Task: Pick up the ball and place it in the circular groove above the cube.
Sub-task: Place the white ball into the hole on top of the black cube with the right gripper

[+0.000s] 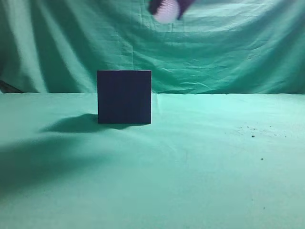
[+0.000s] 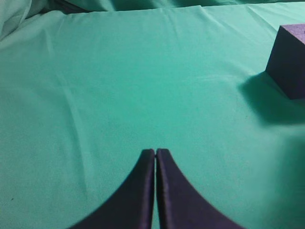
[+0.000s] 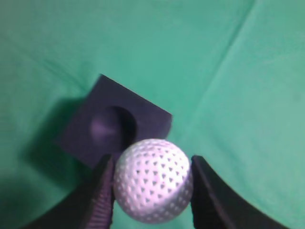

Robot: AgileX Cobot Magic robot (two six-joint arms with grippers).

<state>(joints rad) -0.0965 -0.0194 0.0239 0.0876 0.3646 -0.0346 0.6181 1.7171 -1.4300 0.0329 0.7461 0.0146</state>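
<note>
I should use my right gripper to release the white ball in the round groove in the dark cube's top side [image 1: 127,66] [image 3: 113,127].
A dark cube [image 1: 124,97] stands on the green cloth left of centre. In the right wrist view the cube [image 3: 143,114] shows a round groove [image 3: 112,125] in its top face. My right gripper [image 3: 152,179] is shut on a white dimpled ball [image 3: 153,180], held high above the cube and a little to its right; it shows at the top edge of the exterior view [image 1: 167,9]. My left gripper [image 2: 156,152] is shut and empty over bare cloth, with the cube [image 2: 289,64] at its far right.
A green cloth [image 1: 200,162] covers the table and hangs as a backdrop [image 1: 228,52]. A few dark specks [image 1: 252,136] lie on the cloth at the right.
</note>
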